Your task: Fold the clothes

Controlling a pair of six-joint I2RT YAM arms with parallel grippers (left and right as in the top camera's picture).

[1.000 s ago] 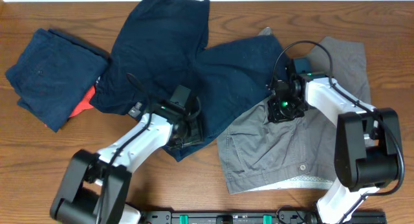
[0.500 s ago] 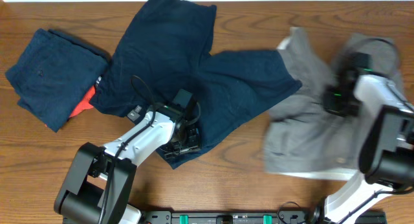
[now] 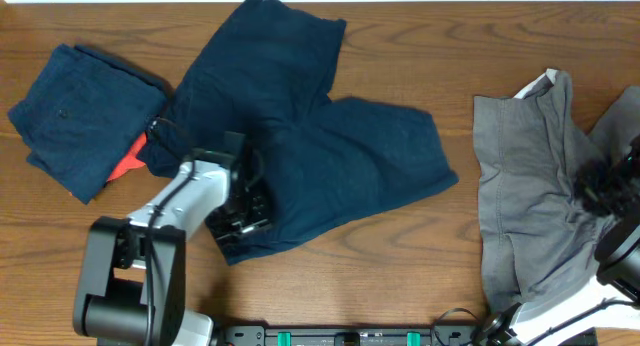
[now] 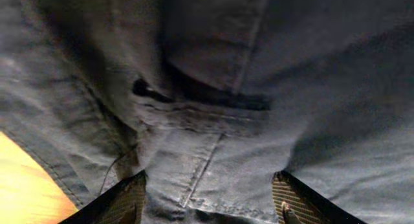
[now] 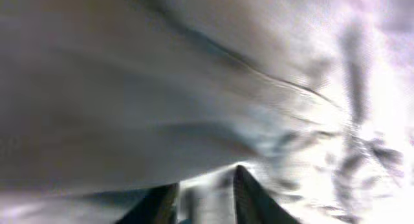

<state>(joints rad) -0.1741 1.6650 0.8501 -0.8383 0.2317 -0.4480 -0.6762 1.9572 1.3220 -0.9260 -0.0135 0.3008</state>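
Observation:
The robot's left gripper is over the belt loop, inside the edge of the navy shorts, so it should take the near waistband corner (image 3: pixel 233 257) and the right gripper the leg hem.
Dark navy shorts (image 3: pixel 320 156) lie spread across the middle of the table. My left gripper (image 3: pixel 245 201) sits at their lower left edge. In the left wrist view its jaws (image 4: pixel 208 191) stand part way apart with a bunched seam of the navy fabric (image 4: pixel 213 120) held between them. Light grey shorts (image 3: pixel 525 216) with a whitish lining lie at the far right. My right gripper (image 3: pixel 592 181), blurred, is shut on them near the table's right edge. In the right wrist view grey cloth (image 5: pixel 194 88) fills the frame and runs between the near-closed jaws (image 5: pixel 206 185).
A folded navy garment (image 3: pixel 80 116) lies at the left, with an orange-red piece (image 3: pixel 127 166) showing beside it. Bare wood (image 3: pixel 440 256) shows between the navy and grey shorts. The arms' bases stand at the front edge.
My right gripper pulled the grey shorts off the navy shorts to the far right. My left gripper moved left, dragging the navy shorts' lower corner with it.

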